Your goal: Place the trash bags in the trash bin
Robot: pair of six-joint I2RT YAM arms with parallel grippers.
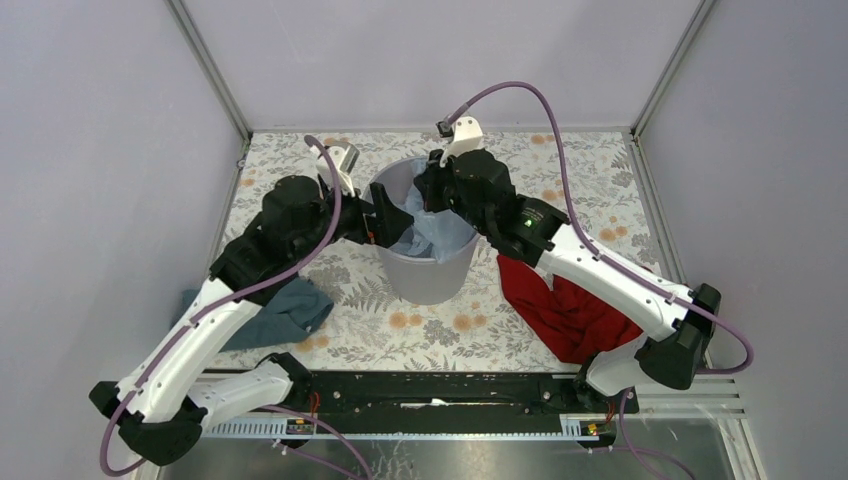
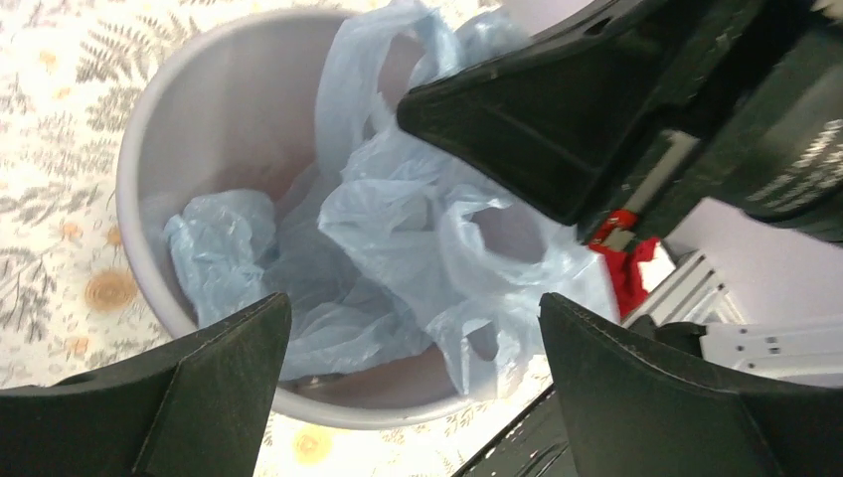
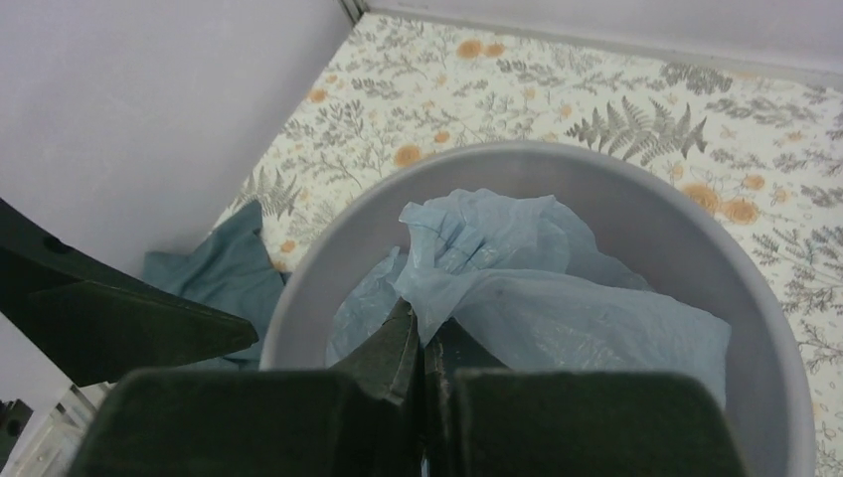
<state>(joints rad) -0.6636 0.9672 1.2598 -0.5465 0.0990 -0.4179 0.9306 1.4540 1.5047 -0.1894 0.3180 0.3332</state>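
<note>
My right gripper needs to take a fold nearer the red cloth [image 1: 452, 228] before both grippers spread the bag, as it is holding the bag bunched up over the middle of the bin.
The grey trash bin [image 1: 432, 280] stands upright in the middle of the floral table. The pale-blue trash bag [image 1: 428, 232] lies crumpled inside it and reaches above the rim. My right gripper [image 3: 422, 333] hangs over the middle of the bin, shut on a fold of the bag [image 3: 557, 298]. My left gripper [image 2: 413, 328] is open and empty at the bin's left rim [image 2: 328, 402], its jaws wide apart above the bag [image 2: 398, 238]. In the top view the left gripper [image 1: 378, 222] and the right gripper [image 1: 432, 195] face each other across the bin.
A dark teal cloth [image 1: 285, 310] lies on the table left of the bin, also in the right wrist view [image 3: 219, 273]. A red cloth [image 1: 560, 300] lies to the right, under the right arm. Grey walls enclose the table on three sides.
</note>
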